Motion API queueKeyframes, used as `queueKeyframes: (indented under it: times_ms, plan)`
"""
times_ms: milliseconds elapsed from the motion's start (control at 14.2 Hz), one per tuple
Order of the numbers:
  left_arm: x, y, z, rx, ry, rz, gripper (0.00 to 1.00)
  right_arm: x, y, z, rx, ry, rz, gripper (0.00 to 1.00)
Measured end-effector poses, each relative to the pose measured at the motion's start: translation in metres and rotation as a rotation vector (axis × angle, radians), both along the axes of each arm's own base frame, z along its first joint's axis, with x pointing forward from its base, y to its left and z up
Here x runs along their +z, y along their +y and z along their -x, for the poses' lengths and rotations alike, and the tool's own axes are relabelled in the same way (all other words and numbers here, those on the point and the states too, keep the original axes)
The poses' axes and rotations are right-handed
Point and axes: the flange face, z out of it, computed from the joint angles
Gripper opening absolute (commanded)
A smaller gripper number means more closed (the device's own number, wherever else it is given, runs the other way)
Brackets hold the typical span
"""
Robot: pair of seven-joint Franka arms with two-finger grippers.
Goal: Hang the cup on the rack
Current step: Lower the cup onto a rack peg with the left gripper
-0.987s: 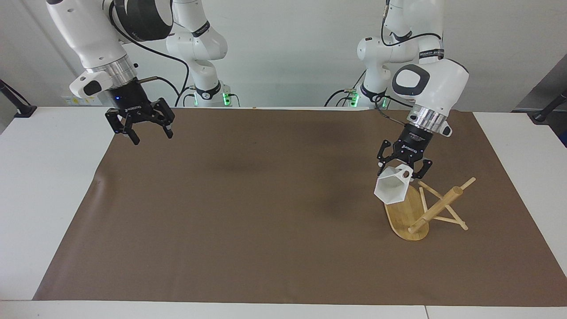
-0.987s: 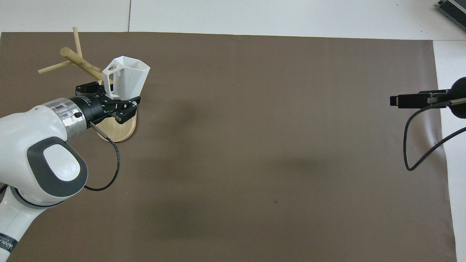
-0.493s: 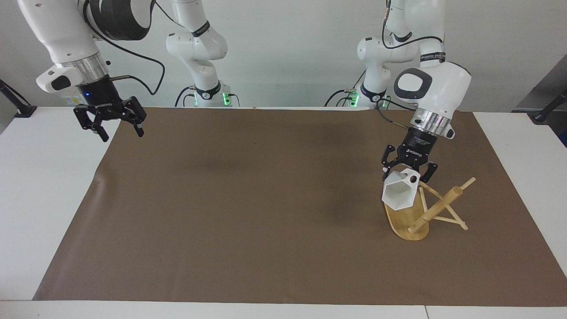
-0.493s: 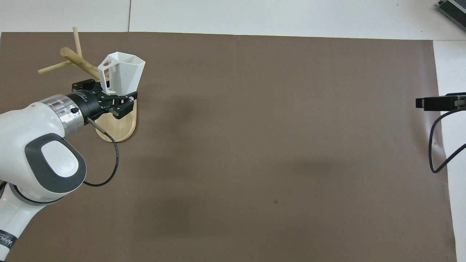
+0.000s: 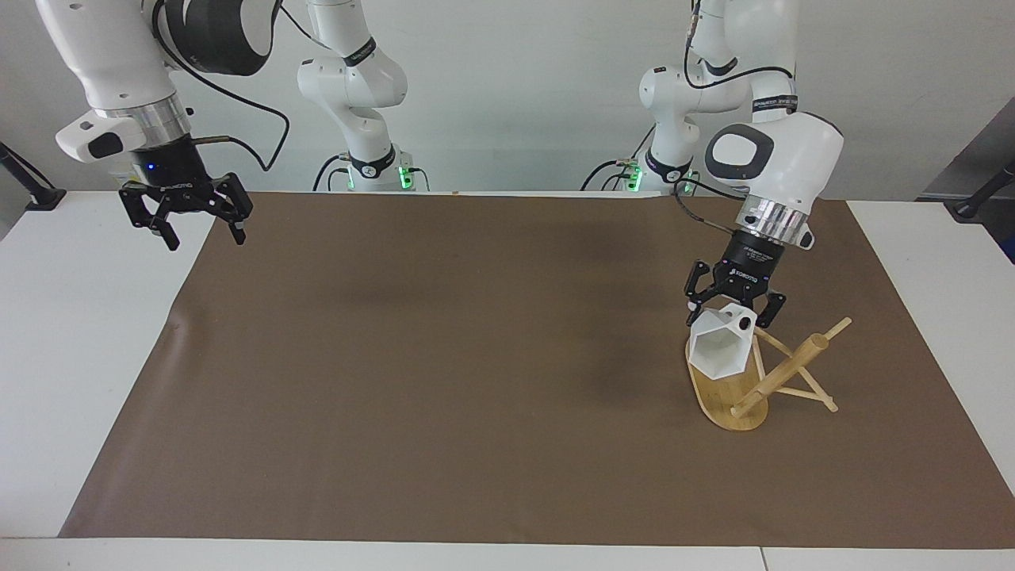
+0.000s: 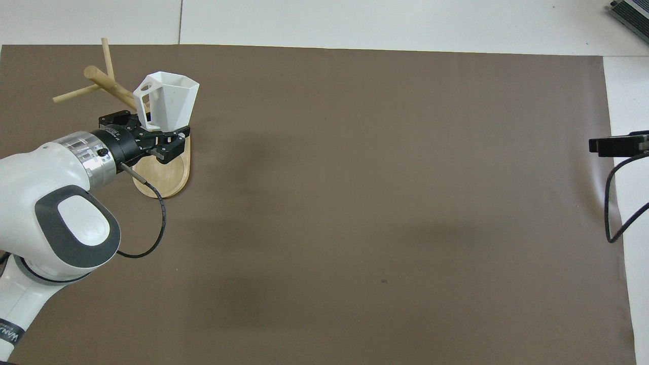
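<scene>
Next, my left gripper lets go of the white cup with its handle hooked over the rack's thin peg (image 6: 145,104) nearest the cup.
The white faceted cup (image 5: 718,353) hangs tilted in my left gripper (image 5: 731,311), mouth turned away from the robots. My left gripper is shut on the cup at its base and holds it over the oval base (image 5: 725,404) of the bamboo rack (image 5: 785,371). The cup's handle with its round hole (image 5: 742,320) sits close to a thin peg (image 5: 767,341); I cannot tell whether they touch. In the overhead view the cup (image 6: 172,99) is beside the rack's pole (image 6: 109,83), above my left gripper (image 6: 149,129). My right gripper (image 5: 204,236) is open and empty, raised over the mat's edge.
A brown mat (image 5: 476,357) covers most of the white table (image 5: 71,317). The rack stands toward the left arm's end of the table. Only part of my right gripper (image 6: 616,145) shows at the overhead view's edge, with its hanging cable (image 6: 608,203).
My left gripper has carried the cup sideways toward the rack's pole and pegs, and a little lower. My right gripper has drawn back toward its own end of the table.
</scene>
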Motion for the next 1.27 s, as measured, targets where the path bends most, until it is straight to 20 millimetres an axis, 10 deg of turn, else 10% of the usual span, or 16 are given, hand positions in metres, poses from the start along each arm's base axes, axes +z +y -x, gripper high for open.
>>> queueKeyframes:
  times_ms: [1269]
  plan:
    - [-0.006, 0.018, -0.008, 0.122, 0.036, 0.058, 0.00, 0.014, 0.005, 0.020, -0.168, 0.169, -0.047, 1.00]
